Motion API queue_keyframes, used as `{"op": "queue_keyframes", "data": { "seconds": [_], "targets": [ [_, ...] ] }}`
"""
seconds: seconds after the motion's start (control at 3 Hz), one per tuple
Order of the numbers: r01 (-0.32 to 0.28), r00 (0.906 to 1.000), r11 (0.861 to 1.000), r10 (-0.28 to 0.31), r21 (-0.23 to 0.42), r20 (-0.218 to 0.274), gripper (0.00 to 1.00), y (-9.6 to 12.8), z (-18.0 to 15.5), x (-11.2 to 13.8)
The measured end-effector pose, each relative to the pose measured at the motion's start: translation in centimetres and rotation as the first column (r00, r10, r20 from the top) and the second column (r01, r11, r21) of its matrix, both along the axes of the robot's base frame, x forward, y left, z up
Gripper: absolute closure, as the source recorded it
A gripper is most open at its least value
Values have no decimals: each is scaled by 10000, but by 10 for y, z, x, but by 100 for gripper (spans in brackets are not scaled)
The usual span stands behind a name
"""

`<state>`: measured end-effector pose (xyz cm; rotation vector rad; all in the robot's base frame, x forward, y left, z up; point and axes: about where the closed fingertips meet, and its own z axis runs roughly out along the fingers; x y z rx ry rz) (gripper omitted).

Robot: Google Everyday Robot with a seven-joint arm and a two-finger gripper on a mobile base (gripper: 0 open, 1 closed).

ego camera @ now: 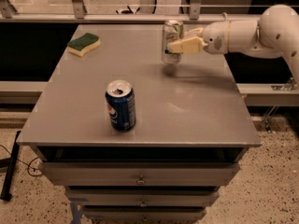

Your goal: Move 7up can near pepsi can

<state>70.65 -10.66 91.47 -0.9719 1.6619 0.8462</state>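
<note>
My gripper needs to let go of the 7up can just beside the pepsi can, on the side facing my arm (158,128).
The 7up can (170,37), silver-white with green lettering, stands upright toward the back right of the grey table (196,111). My gripper (180,40) reaches in from the right and is shut on the can, one cream finger across its front and one behind it. The can looks raised slightly off the table, with its shadow below. The pepsi can (120,105), dark blue with a round logo, stands upright near the front edge, well apart from the 7up can.
A green and yellow sponge (84,44) lies at the back left of the table. My white arm (261,31) extends over the right edge. Drawers sit below the tabletop, and a rail runs behind the table.
</note>
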Motion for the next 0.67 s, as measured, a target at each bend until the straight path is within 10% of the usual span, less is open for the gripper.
{"op": "queue_keyframes", "data": {
  "seconds": [0.67],
  "targets": [
    [-1982, 9777, 9757, 2036, 933, -524, 100, 10, -23, -133]
  ]
}}
